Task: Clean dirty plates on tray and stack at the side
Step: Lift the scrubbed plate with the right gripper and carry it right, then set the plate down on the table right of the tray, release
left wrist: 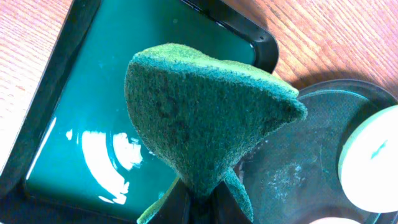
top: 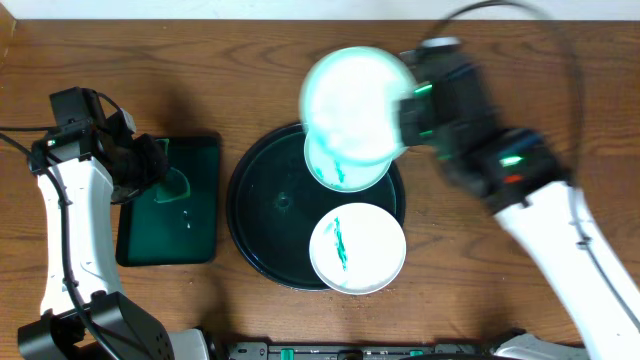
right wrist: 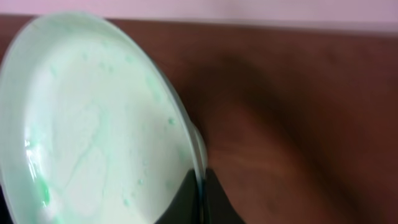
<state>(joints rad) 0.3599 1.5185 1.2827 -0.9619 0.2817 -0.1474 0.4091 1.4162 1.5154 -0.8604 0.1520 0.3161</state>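
I should release the pale-mint plate on the table [top: 460, 183] with my right gripper, beside the black tray, across from the green tray.
The large round black tray [top: 262, 205] holds two dirty plates: one at the front [top: 358, 250] with a green streak, and one at the back [top: 335, 172] partly hidden. My right gripper [top: 408, 108] is shut on the rim of a third pale-mint plate [top: 356, 104] and holds it lifted above the tray's back edge; in the right wrist view [right wrist: 93, 124] it shows faint green smears. My left gripper [top: 160, 170] is shut on a green sponge [left wrist: 199, 118] above the rectangular dark green tray [top: 200, 200].
The rectangular green tray [left wrist: 74, 124] holds shiny liquid. The black tray's edge [left wrist: 311, 155] and a plate rim [left wrist: 373, 162] show at the right of the left wrist view. Brown wooden table [top: 500, 300] all around.
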